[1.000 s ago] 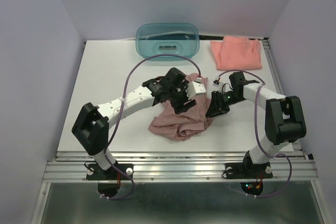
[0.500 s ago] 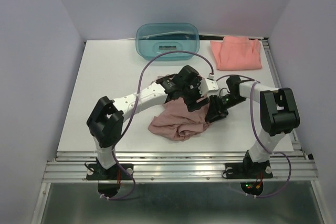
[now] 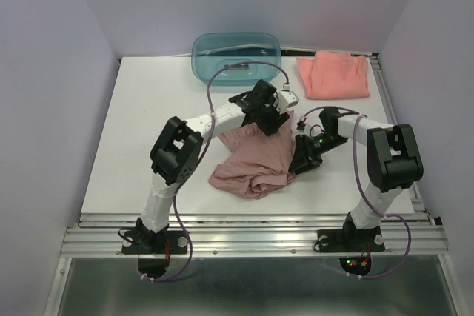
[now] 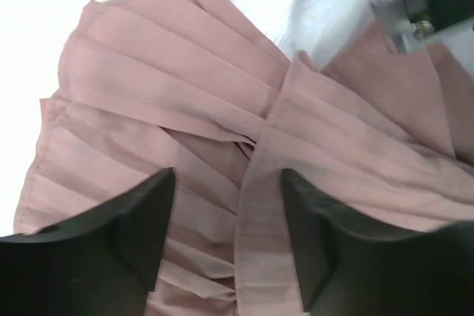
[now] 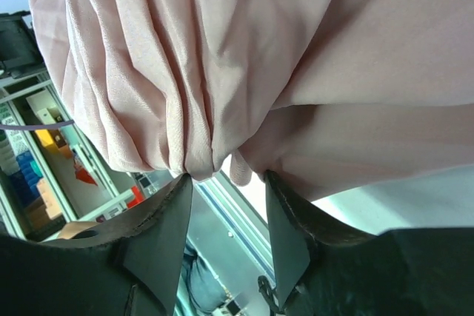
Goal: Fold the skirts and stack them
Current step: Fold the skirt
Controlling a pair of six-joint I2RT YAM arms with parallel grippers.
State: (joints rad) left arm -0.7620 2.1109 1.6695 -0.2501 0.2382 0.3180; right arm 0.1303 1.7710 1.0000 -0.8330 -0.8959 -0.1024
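Observation:
The mauve skirt's top layer lies folded over its back pleats, so next my left gripper pulls that layer's far corner (image 4: 300, 63) outward, away from my right gripper.
The mauve-pink pleated skirt (image 3: 252, 166) lies crumpled at the table's middle. It fills the left wrist view (image 4: 170, 86) and hangs across the top of the right wrist view (image 5: 222, 49). The coral skirt (image 3: 334, 76) lies flat at the back right. My left gripper (image 3: 275, 120) is open over the mauve skirt's back right part, with a band of cloth (image 4: 255, 205) lying between its fingers (image 4: 141, 227). My right gripper (image 3: 301, 156) is open at the skirt's right edge, and a bunched fold (image 5: 196, 157) touches its fingertips (image 5: 167, 220).
A translucent teal tub (image 3: 235, 55) stands at the back centre, just behind the left wrist. The table's metal rail (image 3: 252, 231) runs along the front edge. Purple walls close in the left and right sides.
My left arm has stretched out, and its gripper has moved back and to the right over the skirt. My right gripper has shifted slightly. The skirt has barely moved.

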